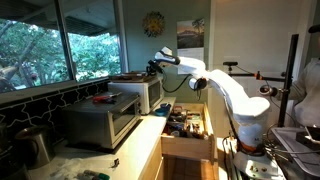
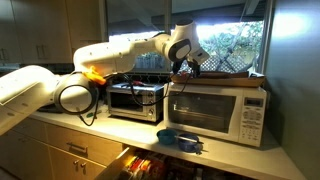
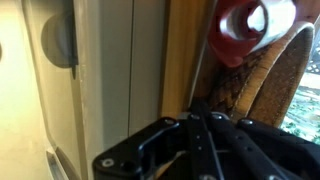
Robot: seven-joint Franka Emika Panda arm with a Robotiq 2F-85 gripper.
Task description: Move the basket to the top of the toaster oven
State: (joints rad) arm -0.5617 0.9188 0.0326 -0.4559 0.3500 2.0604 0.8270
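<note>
The fingers of my gripper meet at the very edge of the basket's slanting rim, so I need to open them, back away, turn my gripper and close around the woven rim [image 3: 259, 80].
The basket [image 1: 128, 76] is a flat, dark reddish-brown tray lying on top of the white box-shaped appliance [image 1: 143, 96]; it also shows in the other exterior view [image 2: 218, 72]. My gripper [image 1: 153, 67] [image 2: 186, 66] is at the basket's near edge. In the wrist view the fingers [image 3: 203, 108] are shut on nothing, just beside the woven rim of the basket [image 3: 240, 85]. The silver toaster oven [image 1: 98, 122] [image 2: 135, 100] stands beside the white appliance, lower than it. A small red item [image 3: 245, 25] shows just past the basket.
An open drawer [image 1: 186, 126] full of several items juts out below the counter, also seen low in an exterior view [image 2: 150, 165]. A blue bowl [image 2: 180, 138] sits in front of the white appliance. A metal pot [image 1: 35, 146] stands by the window. A red object [image 1: 103, 99] lies on the toaster oven's top.
</note>
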